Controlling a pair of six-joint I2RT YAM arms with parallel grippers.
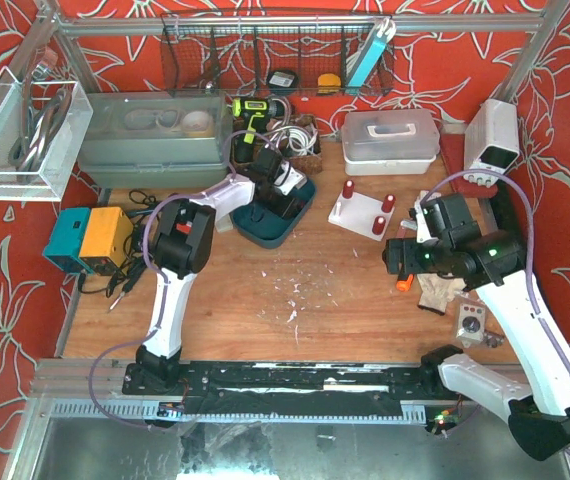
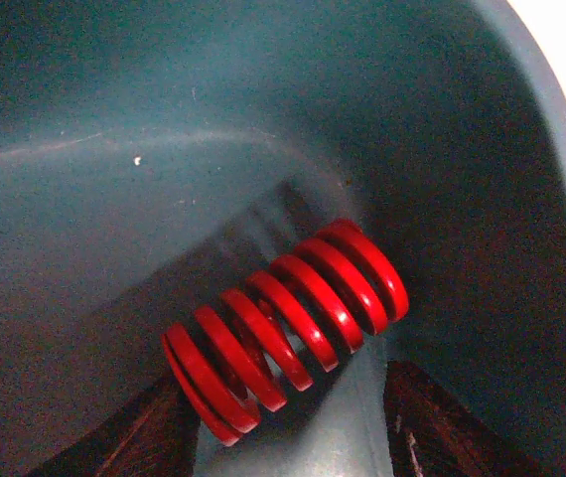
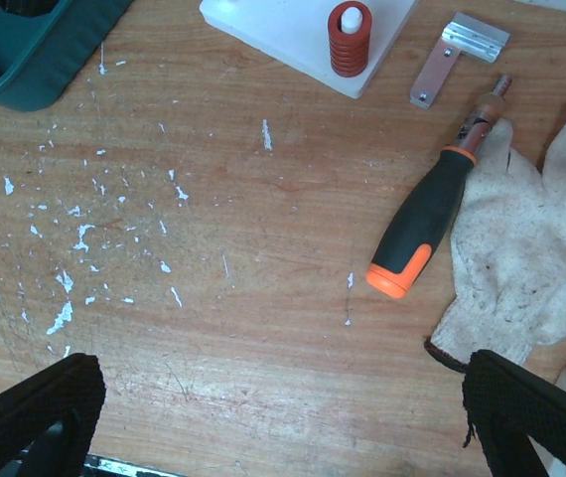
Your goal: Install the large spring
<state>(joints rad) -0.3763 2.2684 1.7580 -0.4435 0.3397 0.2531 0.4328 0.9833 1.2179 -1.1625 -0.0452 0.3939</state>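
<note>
The large red spring lies at a slant between my left gripper's fingers, so next I lift the gripper, turn it in line with the spring and grip the spring's near end [image 2: 212,386].
The large red spring [image 2: 288,323] lies on its side on the floor of the teal tray [image 2: 164,149], close to a tray wall. My left gripper [image 2: 288,437] is down in that tray [image 1: 295,215], open, with its dark fingers [image 2: 134,432] either side of the spring's near end and not closed on it. The white base plate [image 1: 363,215] carries pegs with small red springs [image 3: 349,40]. My right gripper [image 3: 283,427] is open and empty above bare table, to the right of the plate in the top view [image 1: 405,255].
An orange and black screwdriver [image 3: 432,214], a white work glove [image 3: 521,248] and a metal bracket [image 3: 457,55] lie near my right gripper. White flecks dot the wood. A grey bin [image 1: 155,135] and a clear lidded box [image 1: 390,140] stand at the back.
</note>
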